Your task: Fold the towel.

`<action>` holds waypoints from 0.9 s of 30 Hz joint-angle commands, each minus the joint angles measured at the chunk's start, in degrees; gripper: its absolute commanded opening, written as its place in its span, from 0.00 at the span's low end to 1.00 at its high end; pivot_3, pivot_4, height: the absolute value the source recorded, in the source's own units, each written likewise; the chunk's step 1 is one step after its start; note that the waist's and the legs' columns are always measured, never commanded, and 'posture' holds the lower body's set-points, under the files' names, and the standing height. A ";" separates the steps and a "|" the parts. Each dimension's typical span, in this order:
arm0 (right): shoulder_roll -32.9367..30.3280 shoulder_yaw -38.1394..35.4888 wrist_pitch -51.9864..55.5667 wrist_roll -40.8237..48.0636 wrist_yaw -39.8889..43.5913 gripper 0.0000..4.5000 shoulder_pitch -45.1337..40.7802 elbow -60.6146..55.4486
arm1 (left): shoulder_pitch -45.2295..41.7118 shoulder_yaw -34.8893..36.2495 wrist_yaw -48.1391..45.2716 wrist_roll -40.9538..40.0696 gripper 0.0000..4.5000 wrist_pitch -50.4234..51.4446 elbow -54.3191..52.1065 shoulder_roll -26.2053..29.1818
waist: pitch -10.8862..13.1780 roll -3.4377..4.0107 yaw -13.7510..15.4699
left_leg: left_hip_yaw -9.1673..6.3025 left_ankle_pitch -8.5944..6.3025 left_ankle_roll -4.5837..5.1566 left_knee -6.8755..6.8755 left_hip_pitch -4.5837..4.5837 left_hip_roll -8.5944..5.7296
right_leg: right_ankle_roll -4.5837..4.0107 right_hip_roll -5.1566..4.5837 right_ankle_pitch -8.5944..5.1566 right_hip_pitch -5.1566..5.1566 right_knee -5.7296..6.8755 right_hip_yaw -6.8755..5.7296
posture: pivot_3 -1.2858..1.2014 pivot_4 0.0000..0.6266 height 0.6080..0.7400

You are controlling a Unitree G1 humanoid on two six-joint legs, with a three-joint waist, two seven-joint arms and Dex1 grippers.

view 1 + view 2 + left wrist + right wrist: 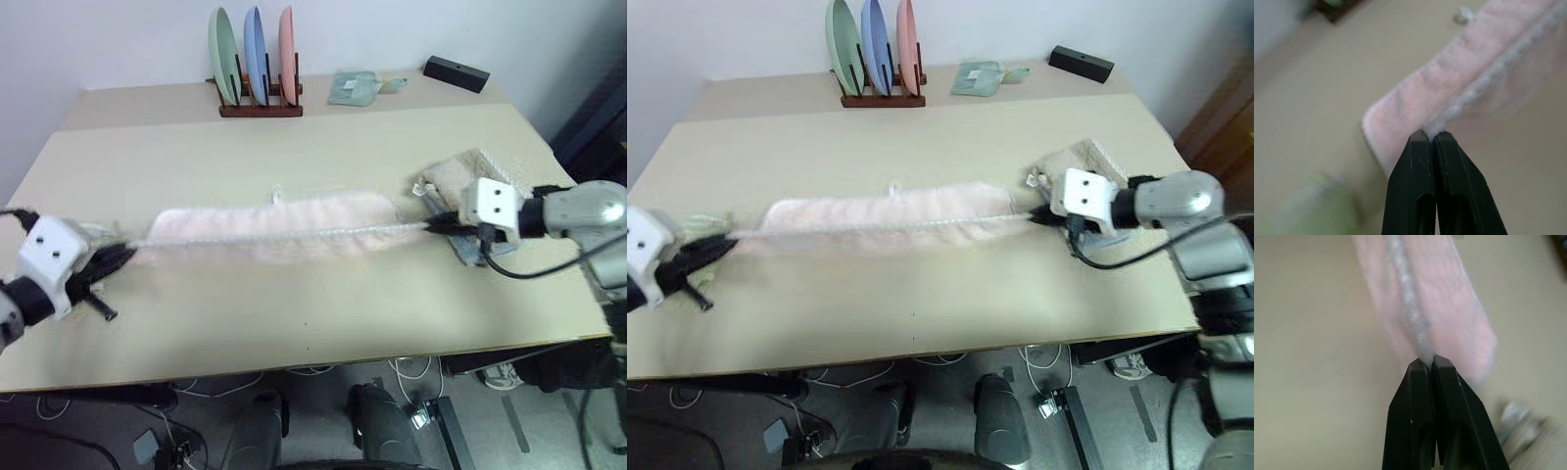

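Next, my left gripper releases the white edging at the pale pink towel's far corner [151, 205] [1367, 116], on the side of the light green towel.
The pale pink towel [279, 227] is stretched in a long band across the middle of the table, held taut by its white edge at both ends. At the band's left end my left gripper [120, 253] is shut on the edging [1436, 128]. My right gripper [436, 225] is shut on the edging at the right end [1425, 355]. The pink cloth hangs and lies just beyond each pair of black fingers [1420, 176].
A beige folded towel [468, 176] lies behind my right gripper, and a light green towel [703, 227] sits by my left one. At the back of the table [294, 323] stand a rack of plates [257, 64], a pale green dustpan [355, 88] and a black box [456, 73].
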 commanded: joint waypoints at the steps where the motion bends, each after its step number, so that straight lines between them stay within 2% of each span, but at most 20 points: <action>1: -2.90 -3.30 5.71 3.96 3.06 0.00 2.55 -5.57 | 4.53 4.72 -4.37 -1.76 0.00 1.41 -3.67 1.93 | 0.00 -0.01 -0.08 | 0.00 0.00 0.00 0.02 -0.01 0.03 | -0.02 0.03 0.00 0.00 0.00 0.00 | 0.52 0.24 1.00; 5: -0.03 -2.18 5.94 2.85 1.16 0.00 0.57 -5.01 | 2.78 1.31 -2.34 0.39 0.00 -0.11 0.63 2.53 | -0.01 -0.01 -0.10 | 0.03 0.00 0.00 0.05 0.00 0.04 | -0.03 0.04 0.00 -0.01 0.02 0.00 | 0.52 0.24 1.00; 8: 3.78 0.37 3.18 -1.26 -1.49 0.00 -3.57 -0.46 | -1.86 -3.44 0.22 3.65 0.00 -2.62 5.92 2.83 | -0.01 -0.01 -0.16 | 0.04 0.01 0.00 0.05 -0.01 0.03 | 0.02 0.05 0.02 -0.01 0.02 0.00 | 0.52 0.24 1.00; 14: 12.70 5.18 -6.12 -9.35 -6.23 0.00 -14.22 16.19 | -13.86 -13.30 4.44 10.41 0.00 -10.09 20.27 2.48 | -0.01 -0.02 -0.43 | 0.03 0.02 -0.03 0.00 -0.09 0.02 | 0.17 0.07 0.15 -0.13 0.00 0.00 | 0.52 0.24 1.00; 20: 19.95 9.53 -17.54 -17.50 -11.49 0.00 -24.94 39.43 | -27.13 -21.82 7.19 15.18 0.00 -16.97 36.37 0.05 | -0.01 -0.02 -0.56 | 0.01 0.06 -0.10 -0.06 -0.11 -0.01 | 0.17 0.05 0.18 -0.21 0.03 0.00 | 0.52 0.24 1.00; 27: 24.27 10.10 -24.73 -21.16 -14.80 0.00 -30.22 53.77 | -33.15 -26.60 7.52 18.02 0.00 -22.50 46.81 -1.81 | -0.01 -0.03 -0.86 | 0.02 0.07 -0.12 -0.12 -0.09 -0.02 | 0.18 0.05 0.18 -0.25 0.06 0.00 | 0.52 0.24 1.00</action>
